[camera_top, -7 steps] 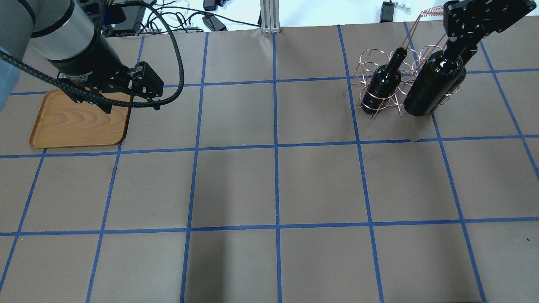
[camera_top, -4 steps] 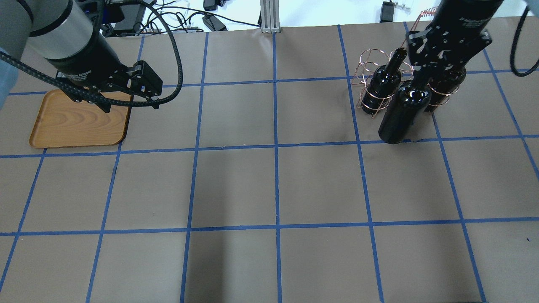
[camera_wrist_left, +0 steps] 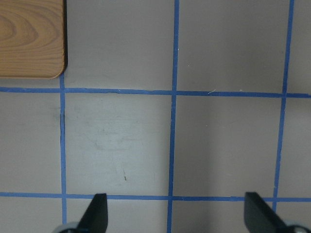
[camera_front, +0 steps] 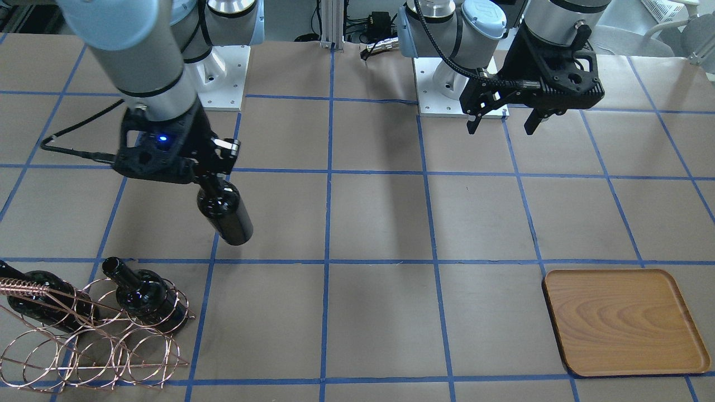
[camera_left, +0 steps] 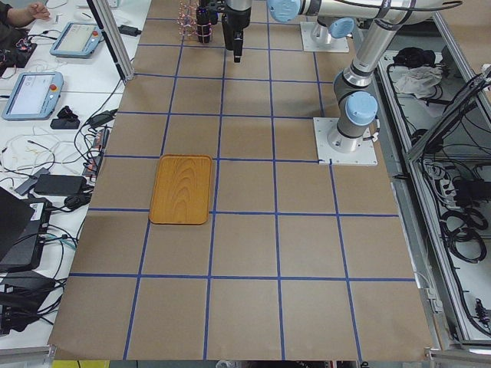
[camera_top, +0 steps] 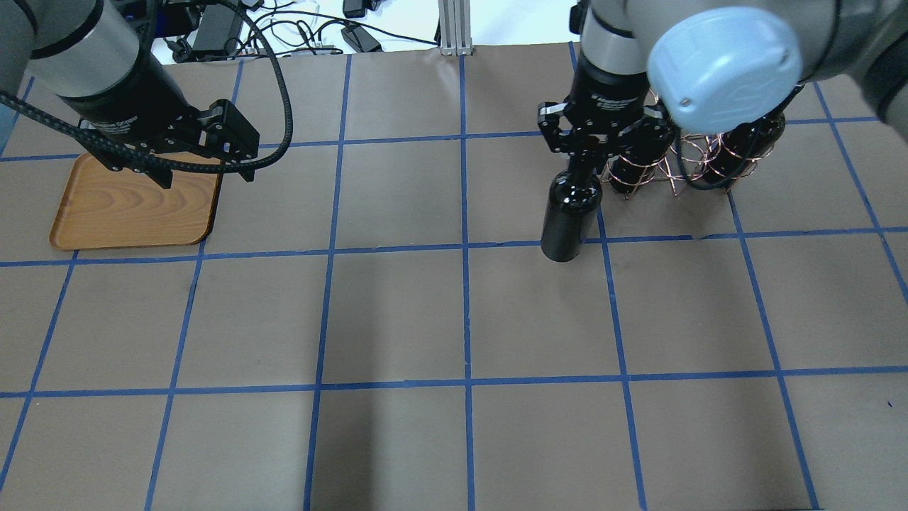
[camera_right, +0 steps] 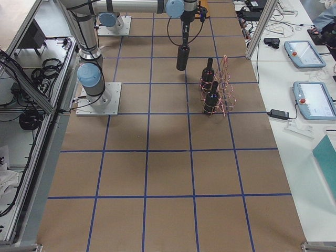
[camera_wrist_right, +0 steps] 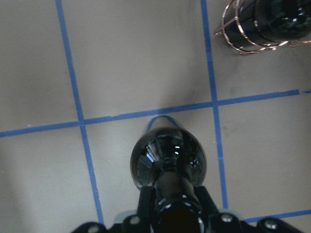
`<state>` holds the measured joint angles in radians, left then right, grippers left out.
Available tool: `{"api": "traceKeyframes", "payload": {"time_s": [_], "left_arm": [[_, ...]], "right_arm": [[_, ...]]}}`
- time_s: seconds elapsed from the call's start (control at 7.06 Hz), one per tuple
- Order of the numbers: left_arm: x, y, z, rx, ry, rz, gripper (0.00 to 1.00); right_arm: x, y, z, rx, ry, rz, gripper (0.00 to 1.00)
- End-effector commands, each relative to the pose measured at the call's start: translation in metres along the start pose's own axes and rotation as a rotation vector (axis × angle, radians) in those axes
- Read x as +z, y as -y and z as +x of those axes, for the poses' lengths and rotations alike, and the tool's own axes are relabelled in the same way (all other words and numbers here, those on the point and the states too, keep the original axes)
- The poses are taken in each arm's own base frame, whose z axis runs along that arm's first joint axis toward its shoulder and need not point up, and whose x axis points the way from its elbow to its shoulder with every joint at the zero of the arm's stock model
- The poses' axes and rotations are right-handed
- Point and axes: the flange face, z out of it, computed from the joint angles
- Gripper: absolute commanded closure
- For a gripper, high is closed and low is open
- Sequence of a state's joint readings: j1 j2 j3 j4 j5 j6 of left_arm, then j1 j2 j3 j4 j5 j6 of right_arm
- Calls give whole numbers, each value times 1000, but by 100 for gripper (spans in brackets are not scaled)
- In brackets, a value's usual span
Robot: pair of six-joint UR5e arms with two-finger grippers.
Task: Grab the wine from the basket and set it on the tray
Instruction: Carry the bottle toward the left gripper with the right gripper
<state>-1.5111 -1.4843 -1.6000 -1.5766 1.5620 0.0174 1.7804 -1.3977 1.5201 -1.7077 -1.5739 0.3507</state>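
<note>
My right gripper has the black wine bottle. It will let go of the bottle beside a blue tape crossing (camera_front: 416, 247) between the basket and the tray.
My right gripper (camera_top: 582, 150) is shut on the neck of a glossy black wine bottle (camera_top: 566, 216), which hangs upright above the table, left of the basket (camera_top: 682, 162). The bottle also shows in the front view (camera_front: 226, 215) and the right wrist view (camera_wrist_right: 167, 160). The copper wire basket (camera_front: 95, 340) holds two more black bottles (camera_front: 142, 293) (camera_front: 39, 298). The wooden tray (camera_top: 120, 209) lies far left, bare. My left gripper (camera_top: 209, 169) is open and empty, hovering by the tray's right edge; its fingertips (camera_wrist_left: 97, 213) show over the table.
Blue tape lines grid the brown table (camera_top: 461, 319). Cables and power bricks (camera_top: 355, 35) lie beyond the far edge. The arm bases (camera_front: 447, 84) stand at the robot's side. Tablets (camera_right: 299, 52) lie on a side bench.
My right gripper has carried the bottle out of the basket and leftward, past the basket's left side. My left gripper has shifted slightly left and stays open.
</note>
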Motion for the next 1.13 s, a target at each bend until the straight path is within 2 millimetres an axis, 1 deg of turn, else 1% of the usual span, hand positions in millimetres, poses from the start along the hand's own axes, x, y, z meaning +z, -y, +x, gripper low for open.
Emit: {"api": "traceKeyframes", "payload": {"time_s": [0.0,0.14,0.28,0.42,0.57,0.71,0.99], "left_arm": [[-3,3,-12,-23,4,7,0],[-6,7,-24,-51,1,13,0],[-4,9,-32,-68,1,9,0],[-4,9,-35,-74,1,11,0],[-4,10,-37,-77,4,10,0],[-2,11,-40,-77,4,7,0],[-4,12,-50,4,6,10,0]], "right_arm": [[14,-26,-72,48,29,48,100],[18,-37,-87,63,28,42,100],[25,-48,-110,75,37,53,100],[29,-52,-128,106,49,60,100],[22,-49,-139,140,68,76,100],[25,-52,-161,173,73,74,100],[26,-63,-216,259,102,79,100]]}}
